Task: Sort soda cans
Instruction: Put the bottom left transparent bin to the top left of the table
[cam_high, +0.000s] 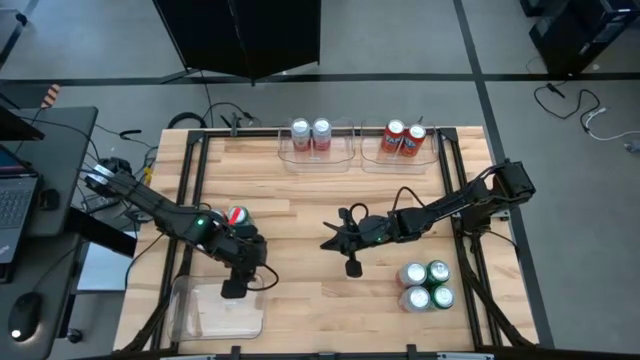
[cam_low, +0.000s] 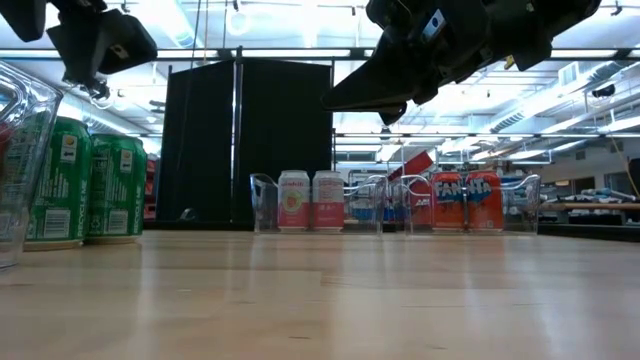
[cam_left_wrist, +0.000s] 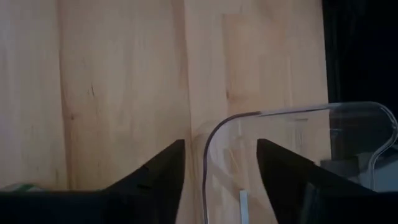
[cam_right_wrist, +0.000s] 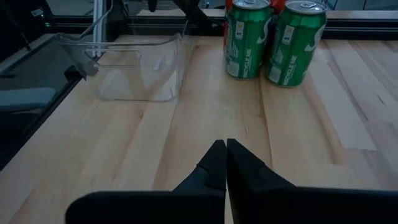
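The empty tray is apart from the trays with cans. My left gripper needs to pinch the empty tray's rim (cam_left_wrist: 216, 131) and lift it to their row.
My left gripper (cam_high: 233, 288) (cam_left_wrist: 221, 168) hangs open over the far right corner of a clear plastic tray (cam_high: 200, 322) at the near left. The tray's curved rim (cam_left_wrist: 214, 134) shows between its fingers; no touch shows. Two green soda cans (cam_right_wrist: 247, 37) (cam_low: 70, 180) stand upright on the table beside that tray, hidden under the left arm in the high view. A red can (cam_high: 238, 217) stands just beyond them. My right gripper (cam_high: 328, 242) (cam_right_wrist: 225, 152) is shut and empty above the table's middle, pointing toward the table's left edge.
At the far edge, one clear tray (cam_high: 345, 150) holds two pink-and-white cans (cam_high: 310, 133) and another (cam_high: 372, 152) holds two red cans (cam_high: 404, 137). Several cans (cam_high: 426, 285), green and pale, stand together at the near right. Bare wood lies between the arms.
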